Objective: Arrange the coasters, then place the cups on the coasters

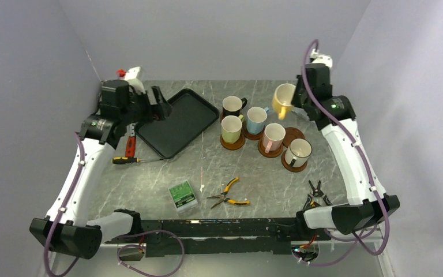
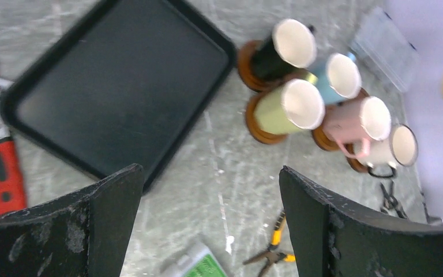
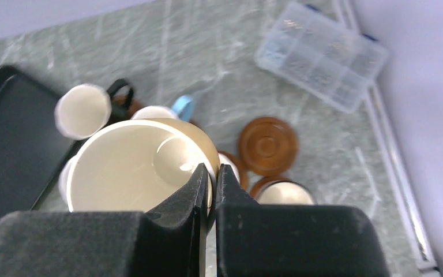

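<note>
The yellow-orange cup in my right gripper should go down on the bare coaster (image 1: pixel 293 137) (image 3: pixel 267 145) between the pink cup and the cream-white cup, where I should put it.
Several cups stand on reddish-brown coasters right of centre: black (image 1: pixel 232 106), light blue (image 1: pixel 256 119), yellow-green (image 1: pixel 231 129), pink (image 1: pixel 273 137) and cream-white (image 1: pixel 297 152). One coaster (image 1: pixel 293 136) (image 3: pixel 267 145) between pink and cream-white lies bare. My right gripper (image 1: pixel 296 105) (image 3: pixel 212 186) is shut on the rim of the yellow-orange cup (image 1: pixel 283 99) (image 3: pixel 132 167), held in the air behind the group. The left gripper (image 1: pixel 160 107) (image 2: pixel 210 190) hangs open and empty over the back-left edge of the black tray (image 1: pixel 179 121) (image 2: pixel 121 86).
A red-handled tool (image 1: pixel 130 144) and a screwdriver (image 1: pixel 128 160) lie left of the tray. A green box (image 1: pixel 183 194), yellow pliers (image 1: pixel 226 193) and black pliers (image 1: pixel 317 193) lie near the front. A clear plastic box (image 3: pixel 321 55) sits at the back right by the wall.
</note>
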### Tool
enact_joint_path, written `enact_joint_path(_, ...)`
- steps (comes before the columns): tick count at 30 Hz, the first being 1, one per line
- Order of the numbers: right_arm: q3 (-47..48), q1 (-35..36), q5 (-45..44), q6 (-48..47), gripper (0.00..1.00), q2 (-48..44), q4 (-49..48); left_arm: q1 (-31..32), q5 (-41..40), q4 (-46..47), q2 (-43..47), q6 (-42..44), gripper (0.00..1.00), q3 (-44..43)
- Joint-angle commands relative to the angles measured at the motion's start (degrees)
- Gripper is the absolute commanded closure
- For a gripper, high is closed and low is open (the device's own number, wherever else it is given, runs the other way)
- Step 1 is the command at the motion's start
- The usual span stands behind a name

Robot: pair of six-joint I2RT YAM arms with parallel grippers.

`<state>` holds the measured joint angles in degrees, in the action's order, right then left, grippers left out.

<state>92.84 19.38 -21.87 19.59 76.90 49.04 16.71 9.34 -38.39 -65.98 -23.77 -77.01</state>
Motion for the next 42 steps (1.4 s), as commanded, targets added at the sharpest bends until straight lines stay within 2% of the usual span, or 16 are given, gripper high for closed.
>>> enact_joint_path(1,0.73,-8.58,4.55,-3.57,1.0,-1.39,-4.5,-10.99,9.02,0.47,-1.47,5.69,0.08,1.16)
enact_joint_path(3,-0.3,-12.94,6.57,-3.58,1.0,-0.54,-6.35,-14.64,8.89,3.08,-2.03,6.49,0.08,2.82)
enact_joint_path(6,-2.29,-18.0,9.1,-2.73,1.0,0.99,-9.55,-18.36,3.66,5.95,-2.67,7.44,0.08,5.45)
enact_joint_path(12,-8.22,-23.03,9.08,-0.49,1.0,3.67,-16.18,-19.17,-8.3,10.22,-3.31,11.98,0.09,10.33)
enact_joint_path(16,-13.01,-23.92,9.21,0.71,1.0,4.87,-19.22,-19.17,-12.84,12.74,-1.99,13.74,0.09,14.18)
enact_joint_path(27,-22.47,-23.92,8.68,4.09,1.0,7.16,-24.3,-19.08,-12.35,13.17,-1.7,13.84,0.09,16.02)
enact_joint_path(42,-24.24,-23.77,6.34,4.52,1.0,12.13,-24.62,-17.91,-12.47,12.88,-1.48,14.49,0.1,16.28)
